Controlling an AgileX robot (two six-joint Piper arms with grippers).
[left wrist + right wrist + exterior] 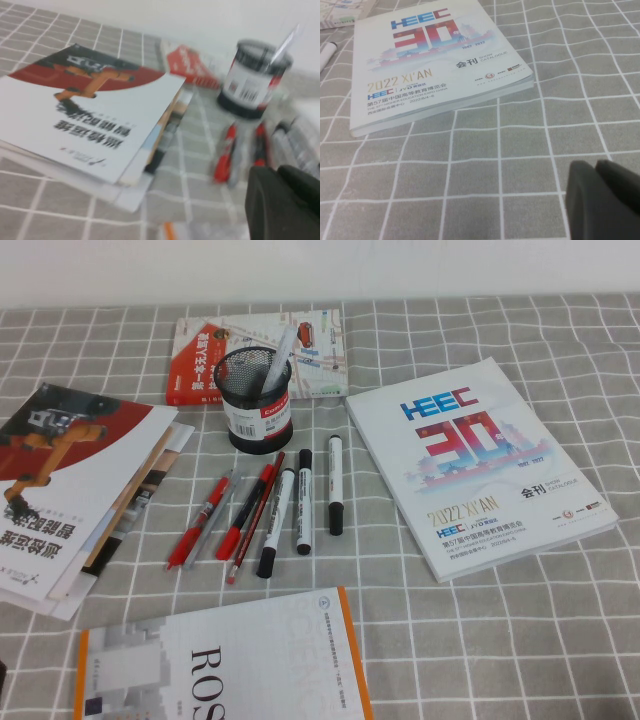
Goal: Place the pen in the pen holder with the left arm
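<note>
I should move my left gripper next to the red pen's middle [200, 521] [228, 152], beside the booklets, and close it there.
The red pen [203, 520] lies on the checked cloth, leftmost in a row of pens, in front of the black mesh pen holder [256, 400]. A white pen stands in the holder. In the left wrist view the pen [223, 155] and the holder [251, 80] lie ahead of my left gripper [278, 172], which is shut, empty and apart from them. My right gripper [596, 167] is shut and empty over bare cloth near the white catalogue [430, 55]. Only a bit of each gripper shows in the high view, at its edges.
Beside the pen lie a red-and-black marker [247, 512], a thin red pencil [256, 520] and three white markers [303, 502]. Booklets lie at the left [70, 480], behind the holder [210, 355], at the right [470, 460] and at the front [220, 660].
</note>
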